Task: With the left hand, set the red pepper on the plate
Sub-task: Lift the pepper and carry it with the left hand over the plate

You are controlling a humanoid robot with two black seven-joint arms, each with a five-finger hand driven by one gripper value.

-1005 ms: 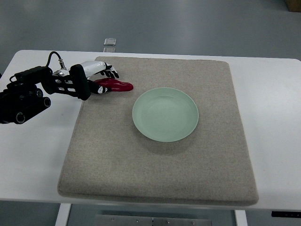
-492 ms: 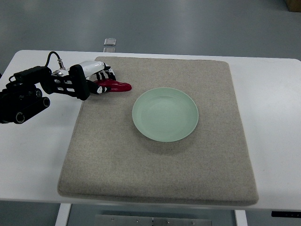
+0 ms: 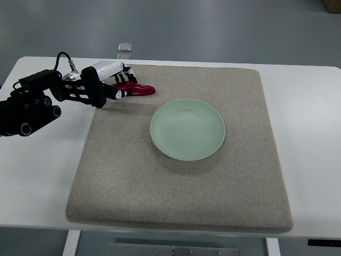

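Note:
My left gripper will let go of the red pepper across the middle of the pale green plate [image 3: 192, 128].
A dark red pepper [image 3: 139, 89] lies lengthwise at the far left of the beige mat, its tip pointing right toward the plate. My left hand [image 3: 120, 85] comes in from the left edge on a black arm and has its fingers curled around the pepper's stem end. Whether the pepper is raised off the mat cannot be told from this steep view. A pale green round plate [image 3: 187, 129] sits empty in the middle of the mat, a short way right and nearer than the pepper.
The beige mat [image 3: 181, 186] covers most of a white table [image 3: 309, 133]. A small clear object [image 3: 124, 48] lies at the table's far edge behind the hand.
The left hand and the pepper have shifted up the picture and slightly right, toward the mat's far edge. The plate has not moved.

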